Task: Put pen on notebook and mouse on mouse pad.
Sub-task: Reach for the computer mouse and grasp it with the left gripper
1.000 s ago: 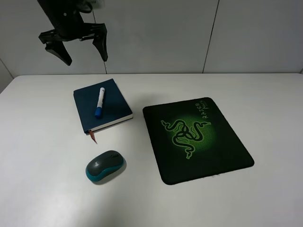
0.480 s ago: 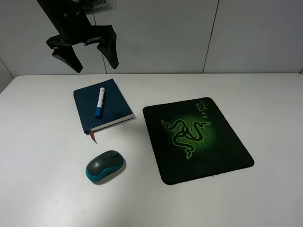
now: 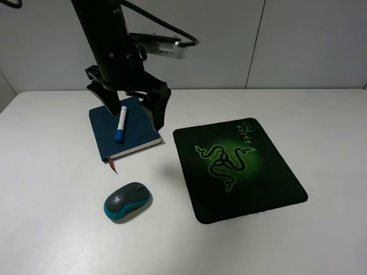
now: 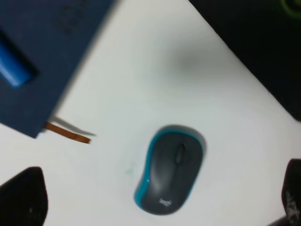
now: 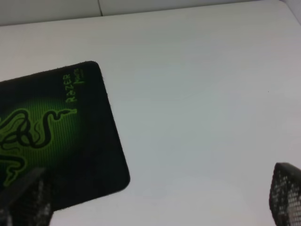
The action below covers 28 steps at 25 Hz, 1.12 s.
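Note:
The teal-sided mouse is next for my left gripper, which should go to it and close across the mouse's middle (image 3: 129,199) (image 4: 173,168), just behind its scroll wheel.
The white pen (image 3: 120,125) with its blue cap lies on the dark blue notebook (image 3: 137,135) at the table's back left. My left gripper (image 3: 133,114) hangs open high above the table, its fingers (image 3: 158,112) spread wide and empty. The teal-sided mouse (image 3: 127,201) rests on the bare table in front of the notebook, left of the black mouse pad (image 3: 238,169). In the left wrist view the mouse (image 4: 170,176) lies below the open gripper (image 4: 157,200), with the notebook (image 4: 42,61) and pen cap (image 4: 11,70) beside it. My right gripper (image 5: 155,197) is open over the table near the mouse pad (image 5: 51,141).
The notebook's reddish ribbon (image 3: 112,166) sticks out toward the mouse. White table (image 3: 321,114) stretches to the right of the pad, with a grey wall behind. The right arm does not show in the exterior high view.
My left arm has moved right and forward from high above the table's back left, and its open gripper still hangs high over the table. Pen, mouse and pad have not moved.

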Available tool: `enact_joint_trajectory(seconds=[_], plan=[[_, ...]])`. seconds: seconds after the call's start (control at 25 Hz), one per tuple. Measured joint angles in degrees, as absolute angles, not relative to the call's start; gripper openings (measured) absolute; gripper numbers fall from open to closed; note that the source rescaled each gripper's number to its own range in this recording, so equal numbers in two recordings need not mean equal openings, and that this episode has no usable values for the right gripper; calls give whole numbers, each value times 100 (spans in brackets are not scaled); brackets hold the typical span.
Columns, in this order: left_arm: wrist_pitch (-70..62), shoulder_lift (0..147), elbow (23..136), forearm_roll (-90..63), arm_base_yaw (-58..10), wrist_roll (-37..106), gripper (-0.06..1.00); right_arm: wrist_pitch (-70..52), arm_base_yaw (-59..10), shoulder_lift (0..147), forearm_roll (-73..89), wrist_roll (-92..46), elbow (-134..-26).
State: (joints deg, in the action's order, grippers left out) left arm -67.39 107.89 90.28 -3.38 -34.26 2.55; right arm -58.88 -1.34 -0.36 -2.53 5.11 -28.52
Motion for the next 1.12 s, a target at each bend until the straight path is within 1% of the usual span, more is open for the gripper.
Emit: enact_joint_trajectory(seconds=[0.16,0.4,0.72,1.12], plan=[[-6739,10789,8919,-166,-3891,313,100,-5888,-134,-36,-253,511,-2852],[-6739,10789,8509,106,-4262,407,100,-5888,-134,-36,-253,511,-2852],[-6596,10782,7462,0,-4301,620,100,-5888,-134,-36,-253,511,-2852],[-5263,10782,6280,38,-4303,843,100,-5888,-134,-36,-253,511,-2852]])
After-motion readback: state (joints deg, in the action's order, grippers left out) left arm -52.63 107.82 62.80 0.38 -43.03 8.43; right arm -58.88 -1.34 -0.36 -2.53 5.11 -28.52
